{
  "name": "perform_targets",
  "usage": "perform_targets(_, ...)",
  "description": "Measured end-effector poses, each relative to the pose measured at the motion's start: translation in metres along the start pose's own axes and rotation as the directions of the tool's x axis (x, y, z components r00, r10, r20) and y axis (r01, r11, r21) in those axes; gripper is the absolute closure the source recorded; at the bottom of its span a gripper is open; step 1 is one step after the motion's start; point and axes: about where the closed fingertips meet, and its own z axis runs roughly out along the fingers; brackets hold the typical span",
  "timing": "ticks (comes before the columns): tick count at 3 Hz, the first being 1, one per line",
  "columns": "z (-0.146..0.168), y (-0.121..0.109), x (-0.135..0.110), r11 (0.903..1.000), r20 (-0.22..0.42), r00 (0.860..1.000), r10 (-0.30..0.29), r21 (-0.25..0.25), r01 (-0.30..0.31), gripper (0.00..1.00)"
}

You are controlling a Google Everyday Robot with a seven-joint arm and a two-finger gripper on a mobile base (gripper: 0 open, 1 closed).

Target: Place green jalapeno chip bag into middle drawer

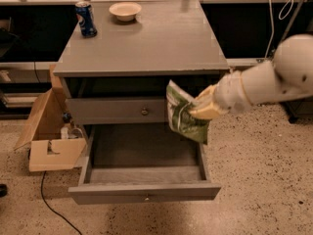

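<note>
The robot's gripper will release the green jalapeno chip bag on the middle drawer's bare bottom, just behind its front knob [155,167].
The green jalapeno chip bag [182,113] hangs in the air, pinched near its right edge by my gripper [199,109], which is shut on it. My white arm reaches in from the right. The bag hangs above the right rear part of the open middle drawer [145,192], a wide shallow grey drawer pulled out toward the camera with a bare floor and a small knob on its front. The bag's lower edge is level with the drawer's right wall and overlaps the closed drawer front [117,111] behind it.
The grey cabinet's top [161,38] carries a blue soda can [86,18] and a pale bowl [125,11] at the back left. An open cardboard box [49,138] sits on the speckled floor left of the cabinet, with a black cable [54,209] nearby.
</note>
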Motion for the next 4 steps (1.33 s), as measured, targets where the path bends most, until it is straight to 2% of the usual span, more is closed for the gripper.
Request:
perform_targets(1, 0.061, 0.025, 0.063, 0.9923, 0.012, 0.992, 0.124, -0.006, -0.124, 1.0)
perform_targets(2, 0.118, 0.037, 0.109, 0.9766, 0.04, 0.976, 0.214, 0.015, -0.214, 1.0)
perform_targets(3, 0.19, 0.035, 0.15, 0.9567, 0.073, 0.955, 0.287, 0.029, -0.29, 1.0)
perform_targets(4, 0.233, 0.035, 0.171, 0.9438, 0.085, 0.941, 0.328, 0.012, -0.33, 1.0)
